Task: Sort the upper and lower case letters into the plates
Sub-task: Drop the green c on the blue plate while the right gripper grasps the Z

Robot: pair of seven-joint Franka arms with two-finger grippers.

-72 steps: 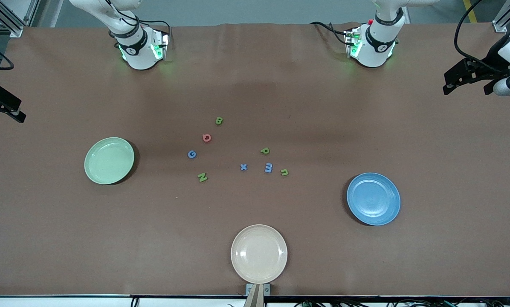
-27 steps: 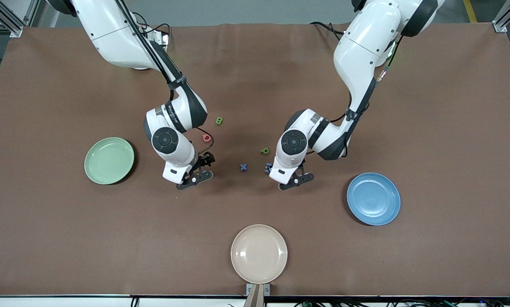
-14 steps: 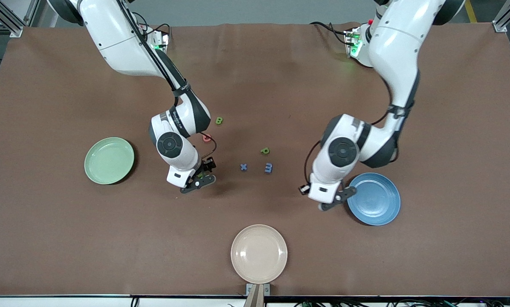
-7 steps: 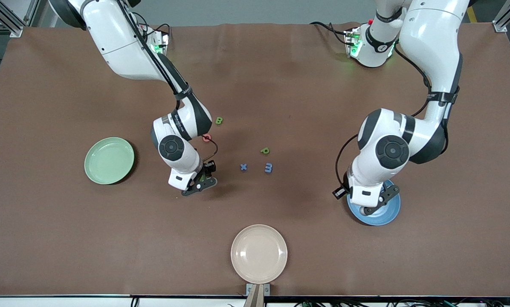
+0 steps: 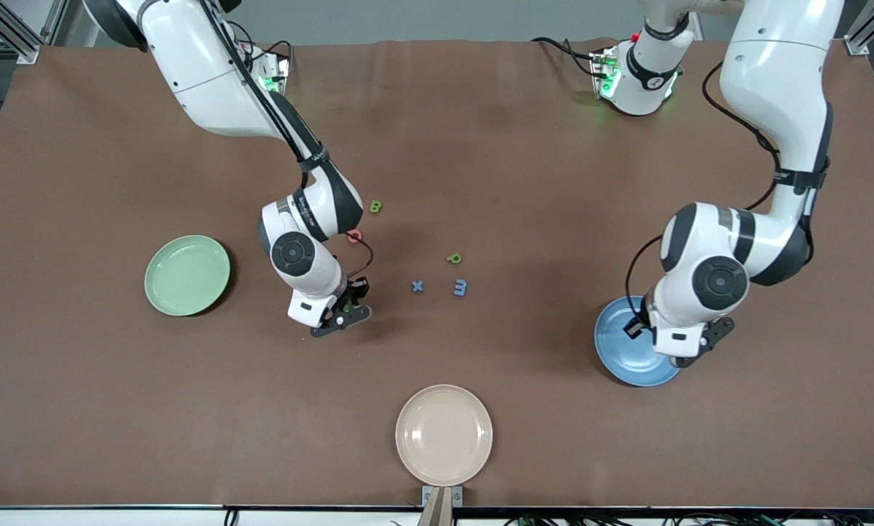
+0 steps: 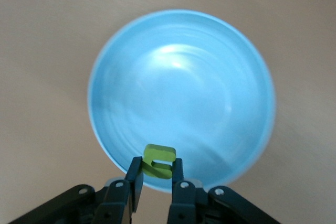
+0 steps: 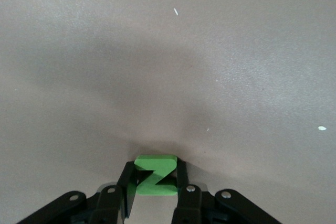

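Note:
My right gripper is to let go of the green N on the mint green plate [image 5: 196, 258], a little behind its middle. The green N is now low at the table.
My left gripper [image 5: 684, 351] is shut on the green u [image 6: 159, 161] and holds it over the rim of the blue plate [image 5: 616, 343], which fills the left wrist view [image 6: 181, 77]. My right gripper [image 5: 340, 315] is shut on the green N [image 7: 154, 176], low at the table. On the table lie the green B [image 5: 375, 207], the red round letter [image 5: 354, 235] partly covered by the right arm, the green p [image 5: 454, 258], the blue x [image 5: 417, 286] and the blue m [image 5: 460, 288]. The blue G is hidden under the right arm. The mint green plate [image 5: 187, 275] holds nothing.
A cream-beige plate [image 5: 443, 435] sits near the front edge at the middle. The right arm's wrist hangs over the letters nearest the mint plate. Both arm bases stand along the table's back edge.
The left arm has carried the green u from the letter cluster to above the blue plate. The right gripper has lowered onto the green N and stayed there.

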